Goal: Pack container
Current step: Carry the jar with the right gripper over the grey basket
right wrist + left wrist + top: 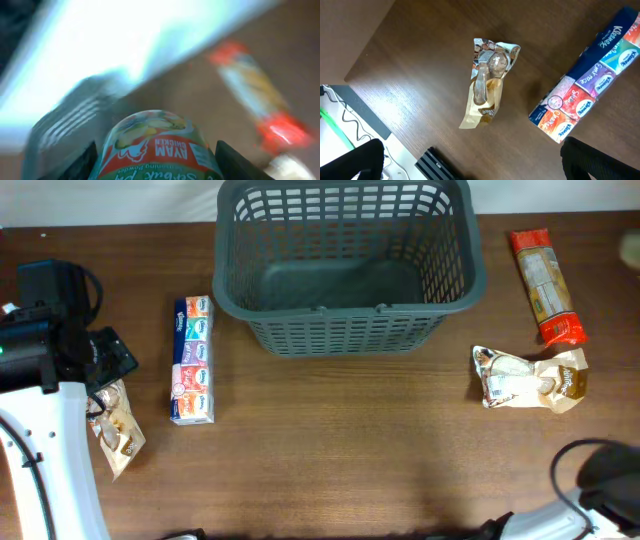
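The robot's right gripper should release the seasoning powder tub in the container's front corner (402, 293), on the side of the red pasta packet.
The dark grey slotted container (330, 309) stands at the back middle of the table and holds nothing that I can see. It shows blurred in the right wrist view (65, 125). My right gripper (157, 162) is shut on a green and red chicken powder jar (160, 142). In the overhead view both arms show, the left at the left edge and the right at the bottom right corner. My left gripper (475, 160) is open and empty above a small brown snack packet (487, 82) at the table's left (118, 430).
A multicolour tissue pack (192, 360) lies left of the container, also in the left wrist view (585, 90). A long red pasta packet (545, 285) and a crumpled brown and white packet (530, 378) lie at the right. The table's left edge (365, 105) is close.
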